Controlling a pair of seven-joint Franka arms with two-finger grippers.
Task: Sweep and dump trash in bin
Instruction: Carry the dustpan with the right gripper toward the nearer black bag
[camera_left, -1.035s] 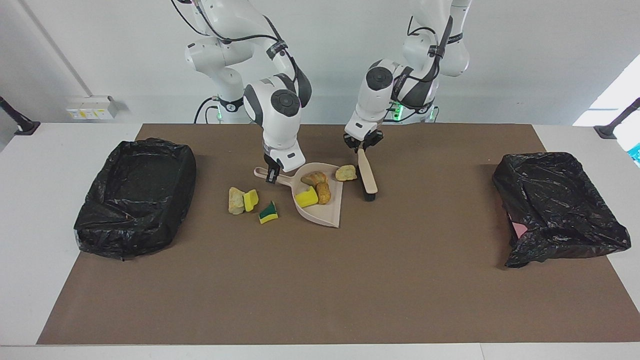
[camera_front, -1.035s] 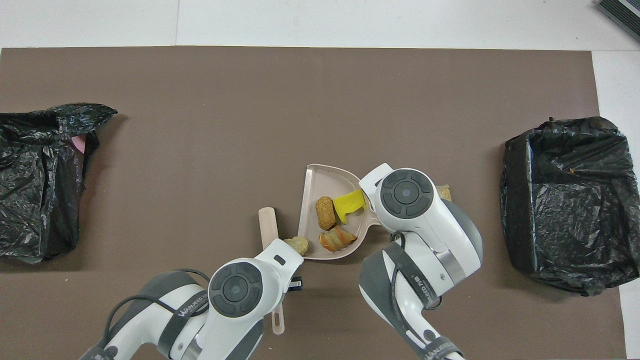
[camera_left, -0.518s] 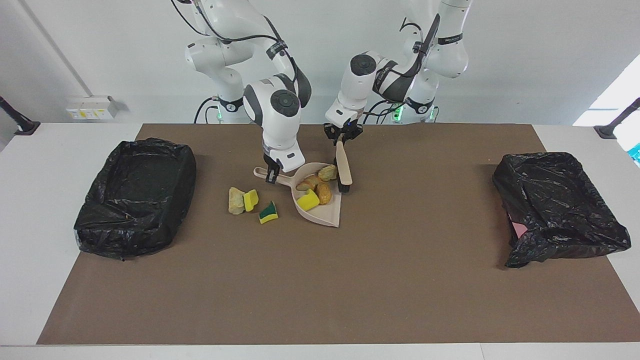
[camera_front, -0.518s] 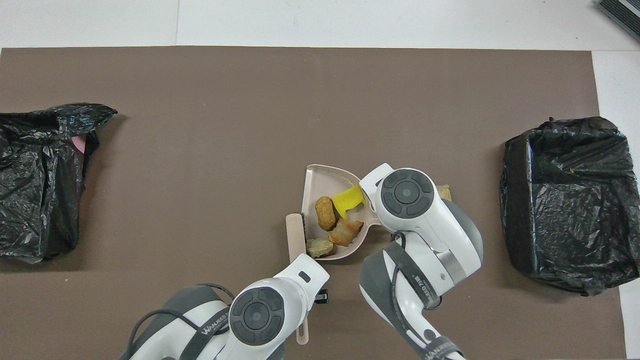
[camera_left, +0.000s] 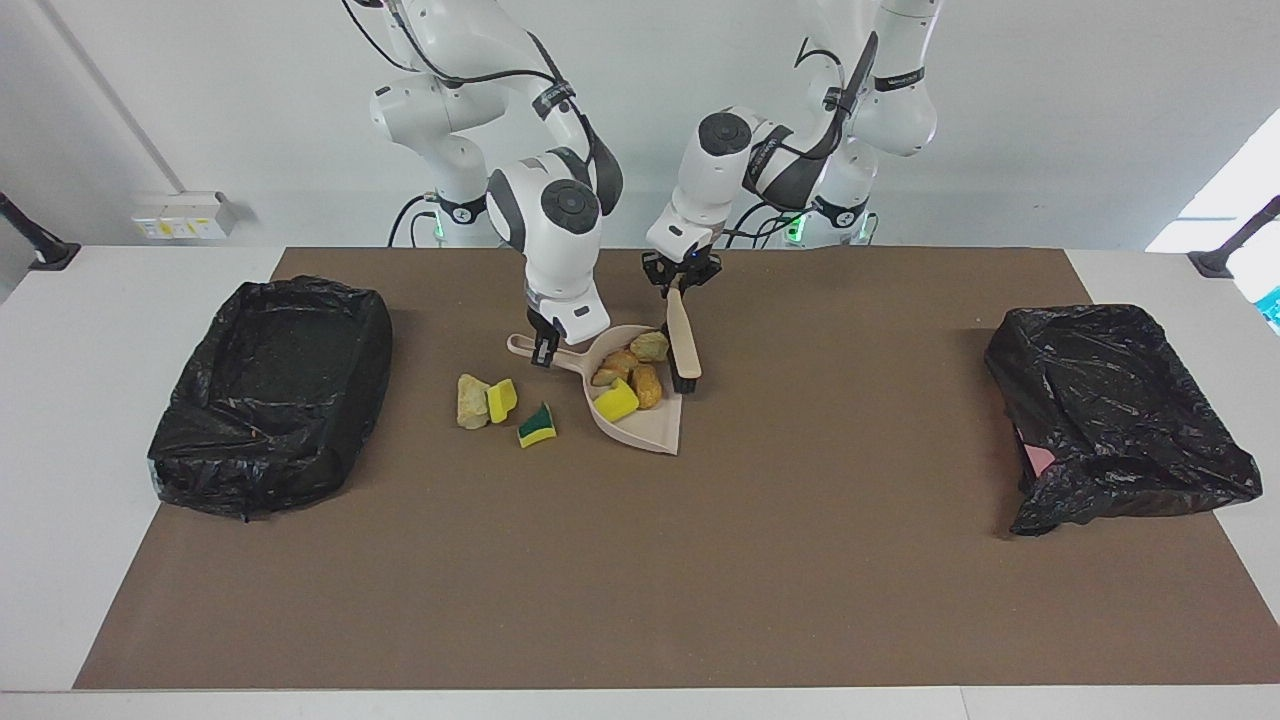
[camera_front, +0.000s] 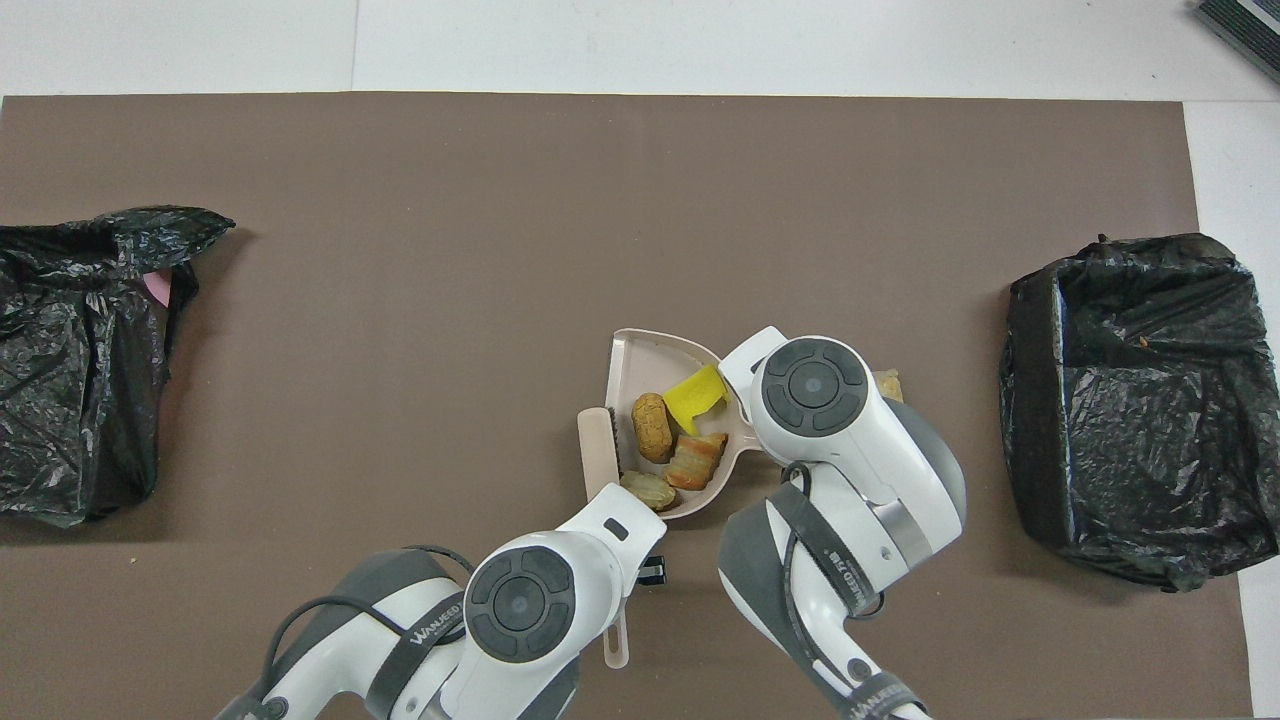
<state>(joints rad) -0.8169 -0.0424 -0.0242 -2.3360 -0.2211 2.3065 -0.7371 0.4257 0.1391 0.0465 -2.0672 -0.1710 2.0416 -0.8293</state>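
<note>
The brush will come to rest on the brown mat (camera_front: 633, 600) between my arms, just nearer me than the dustpan, when my left gripper lets it go. The brush now stands at the pan's open mouth.
My right gripper (camera_left: 543, 350) is shut on the handle of the beige dustpan (camera_left: 650, 430), which rests on the mat. My left gripper (camera_left: 680, 285) is shut on the handle of a brush (camera_left: 683, 345), whose black bristles stand at the pan's open mouth. In the pan lie several pieces of trash: a yellow sponge (camera_left: 614, 400), two bread-like pieces (camera_left: 647, 385) and a pale lump (camera_left: 651, 346). Beside the pan, toward the right arm's end, lie a beige lump (camera_left: 470, 400), a yellow sponge (camera_left: 501, 400) and a green-backed sponge (camera_left: 537, 425). Overhead, the brush (camera_front: 600, 455) lines the dustpan's (camera_front: 640, 355) mouth.
A bin lined with a black bag (camera_left: 270, 390) stands at the right arm's end of the brown mat. A second, crumpled black-bagged bin (camera_left: 1110, 410) stands at the left arm's end. Overhead, the right arm's wrist (camera_front: 815, 385) covers the trash beside the pan.
My left gripper swept the brush toward the dustpan and pushed the pale lump from the mat into the pan. The pieces inside bunched together. The right gripper stayed put.
</note>
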